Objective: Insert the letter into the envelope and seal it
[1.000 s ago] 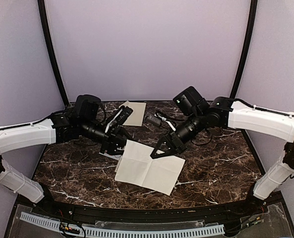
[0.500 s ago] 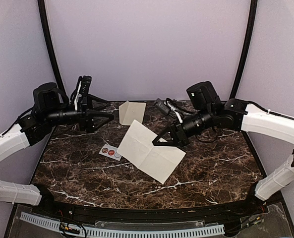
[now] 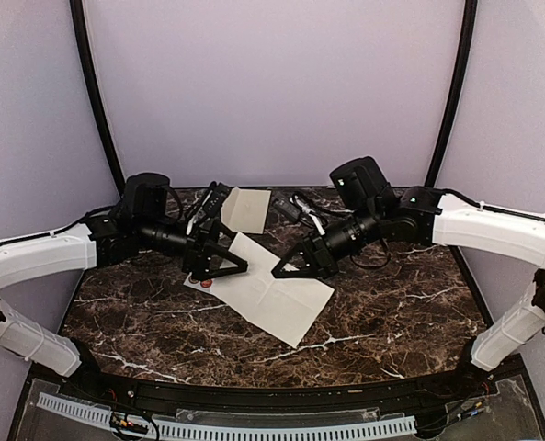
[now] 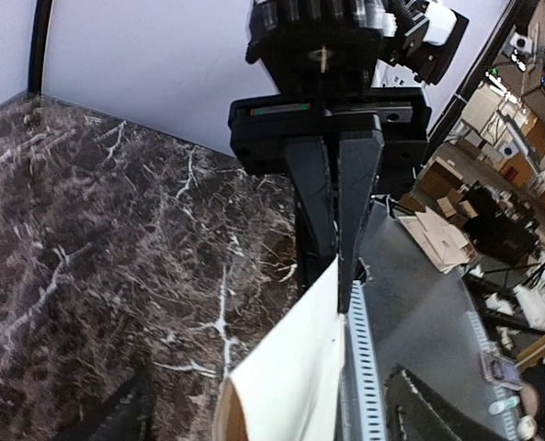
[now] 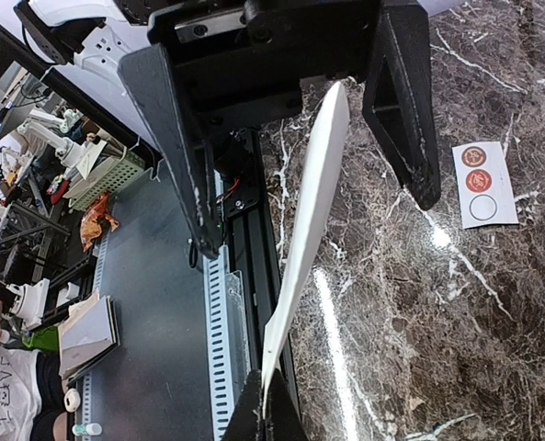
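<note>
Next, my left gripper will pinch the letter by its free half, because its open fingers are now around that half, not at the crease (image 3: 266,291).
The letter (image 3: 277,294) is a large creased sheet, cream on top and tan underneath, and it also shows in the left wrist view (image 4: 290,386). It is held up in the air, slanted, above mid-table. My right gripper (image 3: 281,271) is shut on that far edge, with the sheet pinched between its fingers (image 5: 270,415). My left gripper (image 3: 226,273) is open at the sheet's left edge, and its spread fingers (image 5: 175,138) straddle the paper and are closing. The cream envelope (image 3: 246,209) lies flat at the back of the table, apart from both grippers.
A small white sticker strip with round seals (image 3: 203,282) lies under the left gripper; it also shows in the right wrist view (image 5: 482,182). The dark marble table (image 3: 391,312) ends at a black rail (image 3: 272,397) at the near edge. Cables (image 3: 300,211) lie at the near edge.
The left arm, raised at the far left half a second ago, has come back down to the letter's left edge, still open. The right gripper has shifted slightly left, holding the letter.
</note>
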Controlling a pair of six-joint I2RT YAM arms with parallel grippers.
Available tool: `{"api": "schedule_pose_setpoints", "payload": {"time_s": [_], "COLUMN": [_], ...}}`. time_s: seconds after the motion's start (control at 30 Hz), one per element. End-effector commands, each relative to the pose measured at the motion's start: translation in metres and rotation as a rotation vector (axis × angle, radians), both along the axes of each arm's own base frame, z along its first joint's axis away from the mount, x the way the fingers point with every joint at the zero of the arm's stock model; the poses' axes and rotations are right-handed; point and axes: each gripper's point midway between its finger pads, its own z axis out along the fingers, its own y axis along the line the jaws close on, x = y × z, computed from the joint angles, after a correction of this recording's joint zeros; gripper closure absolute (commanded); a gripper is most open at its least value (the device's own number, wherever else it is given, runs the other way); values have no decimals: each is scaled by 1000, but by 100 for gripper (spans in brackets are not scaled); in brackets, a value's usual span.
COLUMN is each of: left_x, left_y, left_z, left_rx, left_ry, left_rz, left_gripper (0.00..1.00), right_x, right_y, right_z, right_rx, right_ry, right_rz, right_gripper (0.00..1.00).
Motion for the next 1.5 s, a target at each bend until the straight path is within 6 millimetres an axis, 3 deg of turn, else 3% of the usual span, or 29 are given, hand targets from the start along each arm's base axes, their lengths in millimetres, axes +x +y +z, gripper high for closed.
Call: {"api": "schedule_pose_setpoints", "payload": {"time_s": [0.0, 0.2, 0.27, 0.43, 0.73, 1.0, 1.13, 1.17, 1.2, 1.27, 1.3, 1.37, 1.47], "left_x": [-15, -20, -18, -14, -6, -1, -1, -1, 1, 5, 7, 16, 48], "left_y": [-3, -5, -5, -1, 6, 9, 10, 10, 9, 10, 11, 16, 36], "left_z": [20, 18, 18, 23, 25, 25, 25, 25, 24, 23, 24, 28, 43], "left_rx": [-50, -45, -39, -36, -16, -5, -5, -5, -2, 9, 13, 27, 35], "left_ry": [-6, 18, 9, -35, -54, -66, -69, -68, -71, -76, -83, -140, -271], "left_rz": [-104, -145, -132, -97, -55, -27, -22, -22, -15, 11, 27, 94, 335], "left_gripper": [35, 88, 99, 100, 100, 100, 100, 100, 99, 84, 69, 51, 29], "right_x": [0, -2, -3, -8, -15, -16, -16, -16, -15, -14, -13, -12, -7], "right_y": [9, 9, 7, -2, -20, -23, -22, -22, -22, -21, -22, -22, -24], "right_z": [18, 17, 12, -4, -21, -21, -18, -18, -17, -15, -14, -13, -12], "right_rx": [53, 48, 31, -24, -97, -98, -90, -88, -82, -72, -67, -62, -60], "right_ry": [-39, -32, -21, 7, 43, 44, 43, 41, 39, 34, 31, 22, 8], "right_rz": [24, 34, 33, 28, -7, -15, -13, -15, -18, -24, -31, -43, -80], "right_gripper": [100, 100, 100, 85, 83, 84, 100, 100, 100, 100, 100, 100, 100]}}
